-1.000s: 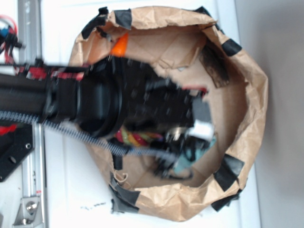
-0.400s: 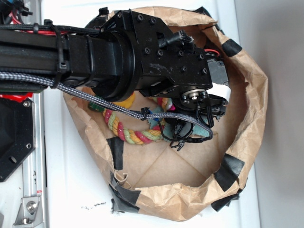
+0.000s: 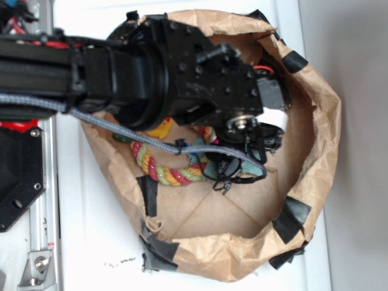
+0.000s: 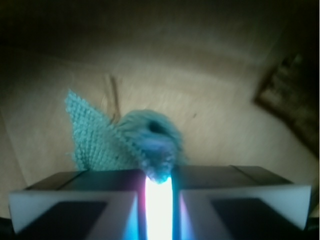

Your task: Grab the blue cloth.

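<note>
Only the tip of the blue cloth's wad sits between the ends of my fingers. My gripper needs to open, reach deeper and close on a thicker fold (image 4: 149,134).
The blue cloth (image 4: 107,137), teal and nubby, is bunched into a wad at its right end, and that wad is pinched between my jaws. My gripper (image 4: 159,177) is shut on it, with only a narrow bright slit left between the fingers. The rest of the cloth fans out to the left over the brown paper floor. In the exterior view my gripper (image 3: 267,142) points into the paper bag, and a strip of the blue cloth (image 3: 254,166) shows just below it, mostly hidden by the wrist and cables.
A crumpled brown paper bag (image 3: 324,127), patched with black tape (image 3: 292,217), walls in the work area. A multicoloured twisted rope (image 3: 159,170) and a yellow toy (image 3: 161,129) lie on its floor, left of the gripper. A braided cable (image 3: 121,130) crosses the bag.
The arm has swung from the bag's lower middle toward its upper part, uncovering the rope. The cloth has come along in the jaws. Since 0.4 s ago it has shifted slightly left.
</note>
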Available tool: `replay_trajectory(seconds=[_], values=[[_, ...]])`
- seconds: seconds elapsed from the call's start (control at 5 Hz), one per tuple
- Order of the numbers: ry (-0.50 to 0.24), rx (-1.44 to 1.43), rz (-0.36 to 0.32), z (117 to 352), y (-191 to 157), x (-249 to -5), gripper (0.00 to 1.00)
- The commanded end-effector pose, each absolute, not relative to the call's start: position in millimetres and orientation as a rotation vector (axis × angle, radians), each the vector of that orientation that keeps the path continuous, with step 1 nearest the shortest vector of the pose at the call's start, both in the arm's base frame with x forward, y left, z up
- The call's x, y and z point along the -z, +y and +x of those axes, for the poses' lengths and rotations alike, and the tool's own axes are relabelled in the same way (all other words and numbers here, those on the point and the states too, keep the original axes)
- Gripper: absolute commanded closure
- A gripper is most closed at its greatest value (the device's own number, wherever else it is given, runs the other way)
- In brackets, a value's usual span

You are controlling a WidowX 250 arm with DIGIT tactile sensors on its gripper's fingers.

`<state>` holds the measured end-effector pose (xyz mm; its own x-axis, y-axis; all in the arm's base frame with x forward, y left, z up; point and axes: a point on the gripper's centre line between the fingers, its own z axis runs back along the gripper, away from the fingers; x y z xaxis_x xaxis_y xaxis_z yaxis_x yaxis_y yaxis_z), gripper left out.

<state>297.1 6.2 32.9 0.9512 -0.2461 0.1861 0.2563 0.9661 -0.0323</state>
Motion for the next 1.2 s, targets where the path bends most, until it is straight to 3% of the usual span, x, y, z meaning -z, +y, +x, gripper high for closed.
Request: replay_trajectory(seconds=[0.0, 0.6, 0.8, 1.0], values=[[-0.208, 0.001, -0.135, 292, 9, -58, 0.0], [-0.118, 0.004, -0.147, 299, -14, -16, 0.0], [-0.122, 0.022, -0.111, 296, -17, -12, 1.0], [-0.139, 0.032, -0.149, 291, -14, -26, 1.0]])
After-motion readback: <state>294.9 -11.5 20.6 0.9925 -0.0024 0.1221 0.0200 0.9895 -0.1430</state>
